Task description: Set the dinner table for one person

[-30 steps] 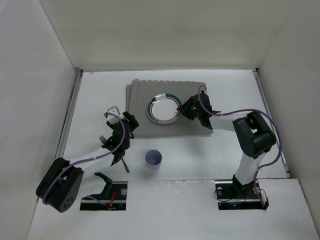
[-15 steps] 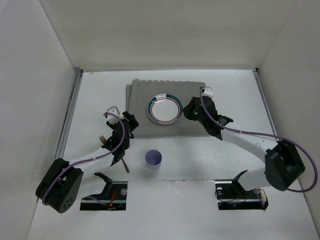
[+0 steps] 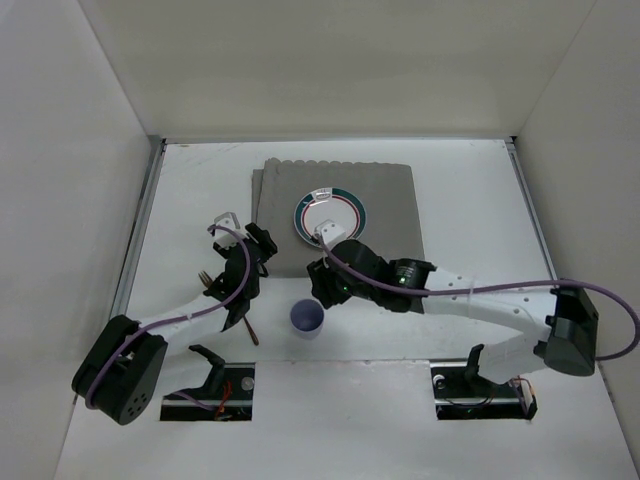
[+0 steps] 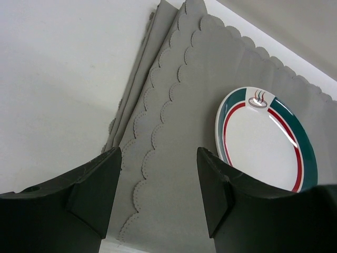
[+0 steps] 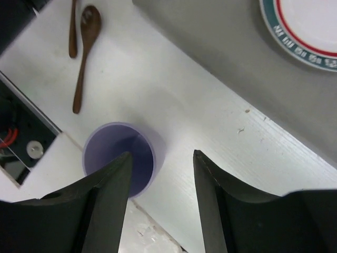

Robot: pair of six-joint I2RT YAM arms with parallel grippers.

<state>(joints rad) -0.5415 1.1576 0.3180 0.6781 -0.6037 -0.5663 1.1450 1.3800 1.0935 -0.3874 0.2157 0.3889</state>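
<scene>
Next, my left gripper needs to go to the handle [image 3: 248,324] of the wooden spoon, the utensil nearer the purple cup, and close there.
The white dinner table [image 3: 470,180] carries a grey placemat [image 3: 385,190] with a white plate [image 3: 335,212] rimmed in green and red on it. A purple cup [image 3: 307,317] stands upright on the table in front of the mat. My right gripper [image 3: 319,288] is open and empty just above and beside the cup; in the right wrist view its left finger overlaps the cup [image 5: 118,158] opening and the right finger is over bare table. My left gripper [image 3: 262,246] is open and empty at the mat's left edge, facing the placemat [image 4: 210,79] and plate [image 4: 268,142].
A wooden spoon [image 5: 84,52] and a second wooden utensil [image 5: 72,29] lie on the table left of the cup, partly under my left arm [image 3: 215,300]. White walls enclose the table. The arm bases [image 3: 215,385] sit at the near edge.
My right arm has swung from the plate's right side across the mat to the front left, ending over the purple cup. The left arm has not moved.
</scene>
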